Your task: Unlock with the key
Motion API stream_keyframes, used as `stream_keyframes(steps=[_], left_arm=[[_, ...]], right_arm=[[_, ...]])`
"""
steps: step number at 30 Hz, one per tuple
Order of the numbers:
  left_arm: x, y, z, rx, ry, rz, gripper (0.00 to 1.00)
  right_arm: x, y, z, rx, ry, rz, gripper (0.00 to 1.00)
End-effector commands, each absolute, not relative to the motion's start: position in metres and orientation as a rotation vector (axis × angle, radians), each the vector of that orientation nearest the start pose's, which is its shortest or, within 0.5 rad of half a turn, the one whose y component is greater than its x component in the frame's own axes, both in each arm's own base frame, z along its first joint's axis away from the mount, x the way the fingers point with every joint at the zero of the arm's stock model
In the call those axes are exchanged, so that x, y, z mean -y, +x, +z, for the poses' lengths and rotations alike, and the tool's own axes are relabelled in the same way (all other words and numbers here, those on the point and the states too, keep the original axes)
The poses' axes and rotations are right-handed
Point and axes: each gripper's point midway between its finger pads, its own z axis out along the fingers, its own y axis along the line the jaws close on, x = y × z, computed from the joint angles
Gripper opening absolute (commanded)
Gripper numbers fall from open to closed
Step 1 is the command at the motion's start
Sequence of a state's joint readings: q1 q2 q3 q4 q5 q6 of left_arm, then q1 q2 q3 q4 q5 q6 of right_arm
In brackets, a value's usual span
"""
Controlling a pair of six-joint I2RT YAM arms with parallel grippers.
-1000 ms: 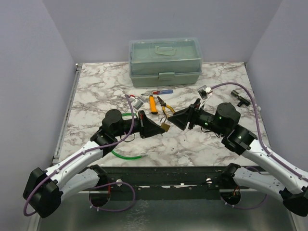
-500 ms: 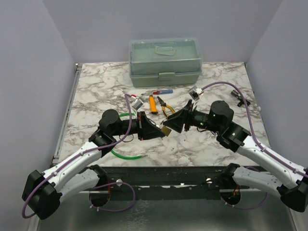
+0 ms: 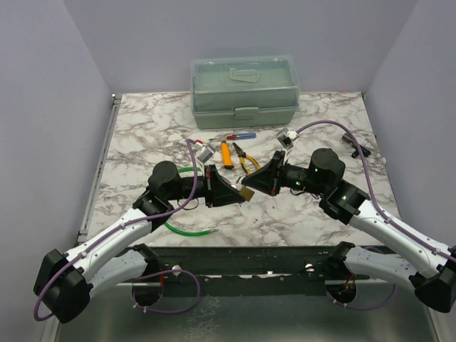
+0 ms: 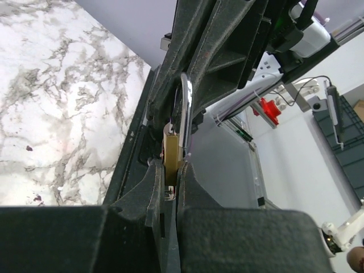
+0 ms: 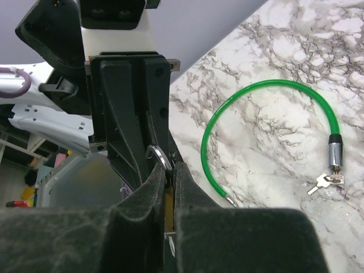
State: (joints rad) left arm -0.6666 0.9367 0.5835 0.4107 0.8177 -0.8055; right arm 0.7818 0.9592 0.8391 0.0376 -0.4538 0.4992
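Observation:
Next, I let go of the brass padlock with my right gripper on the bare marble (image 3: pixel 256 202) next to the silver keys, in front of the pliers.
A small brass padlock (image 3: pixel 246 192) hangs above the table between my two grippers. My left gripper (image 3: pixel 239 194) is shut on its brass body (image 4: pixel 172 152), and the chrome shackle (image 4: pixel 185 108) runs away from the fingertips toward the other arm. My right gripper (image 3: pixel 258 187) is shut on the padlock from the opposite side. In the right wrist view, brass shows between its pads and the shackle's curve (image 5: pixel 160 157) sits at the tips. Small silver keys (image 5: pixel 322 182) lie on the table by the green cable lock (image 5: pixel 267 85). Any key in the padlock is hidden.
A pale green toolbox (image 3: pixel 244 89) stands at the back of the marble table (image 3: pixel 142 128). A screwdriver (image 3: pixel 239 135), an orange tool (image 3: pixel 226 154) and pliers (image 3: pixel 246 158) lie just behind the grippers. The green cable (image 3: pixel 187 229) loops under my left arm.
My right arm has moved left to the padlock and its jaws have gone from open to shut. The left gripper has kept its hold, shifting only slightly.

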Motion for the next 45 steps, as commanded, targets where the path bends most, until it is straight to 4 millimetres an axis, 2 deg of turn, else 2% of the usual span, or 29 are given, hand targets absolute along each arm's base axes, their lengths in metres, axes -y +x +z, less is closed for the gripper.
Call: stream_keyframes(steps=[1, 5, 15, 16, 17, 24, 27, 33, 36, 40, 45], left_arm=[[0.297, 0.155, 0.280, -1.689, 0.600, -1.613, 0.00], [0.296, 0.170, 0.267, -1.732, 0.551, -1.534, 0.00], [0.297, 0.181, 0.255, -1.760, 0.526, -1.481, 0.00], [0.297, 0.181, 0.254, -1.764, 0.524, -1.477, 0.02], [0.296, 0.182, 0.252, -1.772, 0.522, -1.471, 0.08], [0.292, 0.181, 0.242, -1.811, 0.527, -1.432, 0.54], [0.290, 0.180, 0.242, -1.811, 0.524, -1.422, 0.64], [0.282, 0.179, 0.240, -1.866, 0.509, -1.361, 0.73], [0.273, 0.181, 0.238, -1.921, 0.488, -1.287, 0.75], [0.260, 0.181, 0.240, -1.973, 0.488, -1.186, 0.76], [0.241, 0.184, 0.240, -2.004, 0.509, -1.034, 0.76]], right_arm=[[-0.304, 0.180, 0.307, -1.760, -0.554, 1.304, 0.02], [-0.300, 0.186, 0.294, -1.872, -0.474, 1.268, 0.01], [-0.304, 0.188, 0.282, -1.933, -0.427, 1.286, 0.00], [-0.304, 0.189, 0.281, -1.935, -0.422, 1.281, 0.01], [-0.303, 0.190, 0.280, -1.938, -0.413, 1.274, 0.01], [-0.291, 0.202, 0.273, -1.981, -0.289, 1.185, 0.00], [-0.288, 0.202, 0.272, -1.986, -0.265, 1.183, 0.01], [-0.281, 0.203, 0.264, -2.002, -0.217, 1.158, 0.00], [-0.274, 0.204, 0.253, -2.040, -0.173, 1.115, 0.00], [-0.259, 0.205, 0.229, -2.115, -0.084, 1.031, 0.01], [-0.233, 0.203, 0.187, -2.246, 0.091, 0.885, 0.00]])
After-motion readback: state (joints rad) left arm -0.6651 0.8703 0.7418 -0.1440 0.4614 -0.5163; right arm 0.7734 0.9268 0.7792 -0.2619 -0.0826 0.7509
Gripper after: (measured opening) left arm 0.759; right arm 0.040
